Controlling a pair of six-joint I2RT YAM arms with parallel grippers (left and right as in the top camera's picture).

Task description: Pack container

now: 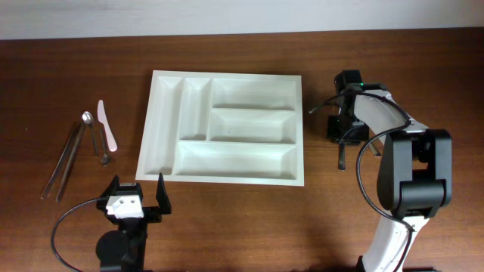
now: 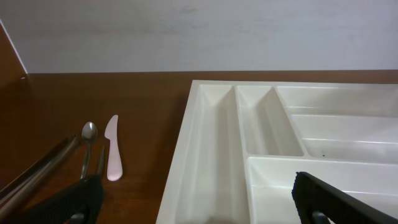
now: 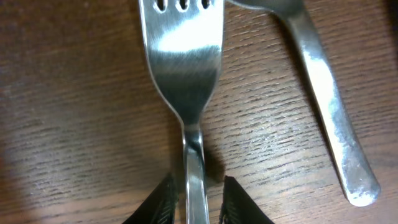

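Note:
My right gripper straddles the fork's handle behind its neck; I need to open, shift toward the tines, then close on the fork's neck (image 3: 191,124) before lifting.
The container (image 1: 225,76) is a large white tray with five compartments, all empty, in the middle of the table. It also shows in the left wrist view (image 2: 186,124). My left gripper (image 1: 138,190) is open and empty just in front of the tray's near left corner (image 2: 199,200). My right gripper (image 1: 342,130) is down at the table to the right of the tray. In the right wrist view its fingers (image 3: 199,200) straddle the neck of a metal fork (image 3: 186,62) lying on the wood, with a small gap on the right side.
A second metal utensil handle (image 3: 329,106) lies right of the fork. Left of the tray lie metal tongs (image 1: 64,159), a spoon (image 1: 88,119), a pink plastic knife (image 1: 107,125) and a small dark utensil (image 1: 99,143).

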